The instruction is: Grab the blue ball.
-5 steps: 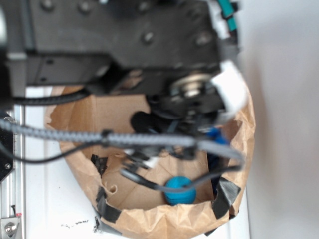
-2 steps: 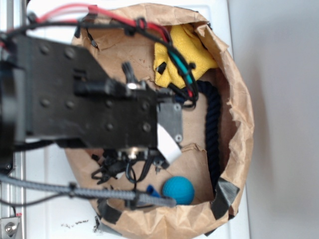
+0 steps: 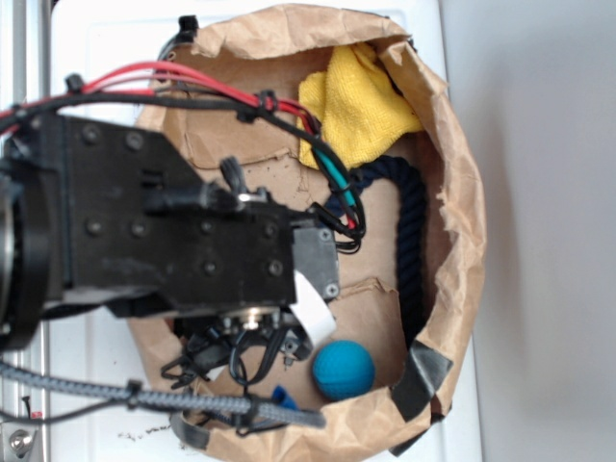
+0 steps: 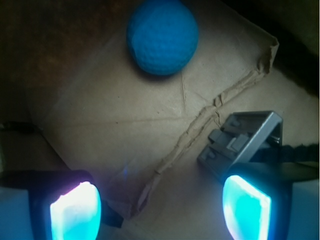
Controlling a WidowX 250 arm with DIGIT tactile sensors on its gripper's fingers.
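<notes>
Next, my gripper needs to go to the blue ball's middle [image 3: 344,371] [image 4: 163,38] and close there, with its fingers on opposite sides of the blue ball.
The blue ball [image 3: 344,370] lies on the paper floor of the brown bag, near its lower rim. In the wrist view the blue ball [image 4: 162,36] sits at the top centre, well ahead of my gripper [image 4: 161,210]. The gripper is open, its two glowing blue fingertips [image 4: 75,210] wide apart over bare paper with nothing between them. In the exterior view the black arm [image 3: 173,231] covers most of the gripper. Only one blue fingertip [image 3: 282,395] shows, just left of the ball and not touching it.
The crumpled bag wall [image 3: 462,221] rings the whole area. A yellow cloth [image 3: 356,111] lies at the top and a dark navy rope [image 3: 412,241] runs along the right side. A grey metal bracket [image 4: 245,137] sits by the right finger. Red and black cables [image 3: 192,82] cross the bag.
The arm has drawn away from the exterior camera and shifted left, uncovering the yellow cloth. The ball has stayed in place.
</notes>
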